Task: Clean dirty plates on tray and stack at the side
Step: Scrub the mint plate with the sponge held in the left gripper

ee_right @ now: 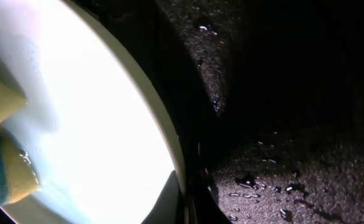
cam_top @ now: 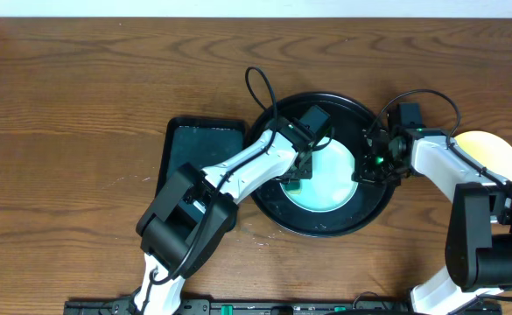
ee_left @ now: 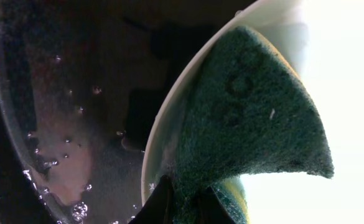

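My left gripper has the green and yellow sponge. It will release the sponge on the near half of the dark teal rectangular tray (cam_top: 207, 194).
A pale mint-white plate (cam_top: 330, 175) lies tilted in the large round black tray (cam_top: 326, 226). My left gripper (cam_top: 298, 175) is shut on a green and yellow sponge (ee_left: 250, 118) pressed on the plate's left part (ee_left: 163, 124). My right gripper (cam_top: 367, 166) is shut on the plate's right rim (ee_right: 169, 143); one finger is over the plate, one under it. The sponge also shows in the right wrist view (ee_right: 1, 168). A pale yellow plate (cam_top: 492, 153) lies on the wood tabletop to the right of the tray. A third plate is not in view.
A dark teal rectangular tray (cam_top: 199, 149) lies left of the black tray, partly under my left arm. The black tray's floor is wet with droplets (ee_right: 275, 180). Brown wood tabletop (cam_top: 72, 131) surrounds both trays.
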`<state>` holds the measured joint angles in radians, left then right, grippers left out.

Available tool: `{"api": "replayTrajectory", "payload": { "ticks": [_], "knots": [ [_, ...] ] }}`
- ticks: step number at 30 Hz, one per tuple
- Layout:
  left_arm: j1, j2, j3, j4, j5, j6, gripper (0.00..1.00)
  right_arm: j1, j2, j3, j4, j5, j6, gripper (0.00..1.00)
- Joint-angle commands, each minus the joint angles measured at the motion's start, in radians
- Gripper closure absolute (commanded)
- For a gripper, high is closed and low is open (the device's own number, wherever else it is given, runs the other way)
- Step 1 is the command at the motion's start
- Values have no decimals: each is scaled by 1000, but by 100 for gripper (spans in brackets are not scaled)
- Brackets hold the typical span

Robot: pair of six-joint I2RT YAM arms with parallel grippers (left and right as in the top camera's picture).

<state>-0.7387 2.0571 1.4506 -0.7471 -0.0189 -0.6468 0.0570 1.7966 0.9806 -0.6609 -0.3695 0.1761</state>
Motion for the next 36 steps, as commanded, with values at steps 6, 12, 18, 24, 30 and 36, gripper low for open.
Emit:
{"api": "replayTrajectory", "payload": {
  "ticks": [6, 12, 18, 24, 30, 36],
  "knots": [
    [43, 68, -53, 129, 262, 20, 92, -3, 2, -2, 15, 85, 5, 99],
    [15, 68, -53, 329, 528, -48, 92, 4, 2, -2, 14, 84, 2, 99],
    [-43, 75, -53, 420, 527, -58, 92, 21, 2, -2, 16, 85, 3, 99],
    [-48, 100, -53, 388, 500, -54, 92, 23, 2, -2, 12, 85, 3, 99],
    [4, 100, -53, 145, 167, -54, 92, 23, 2, -2, 3, 85, 3, 99],
    [60, 87, -51, -15, -157, -35, 93, 23, 2, -2, -2, 85, 2, 99]
  ]
}}
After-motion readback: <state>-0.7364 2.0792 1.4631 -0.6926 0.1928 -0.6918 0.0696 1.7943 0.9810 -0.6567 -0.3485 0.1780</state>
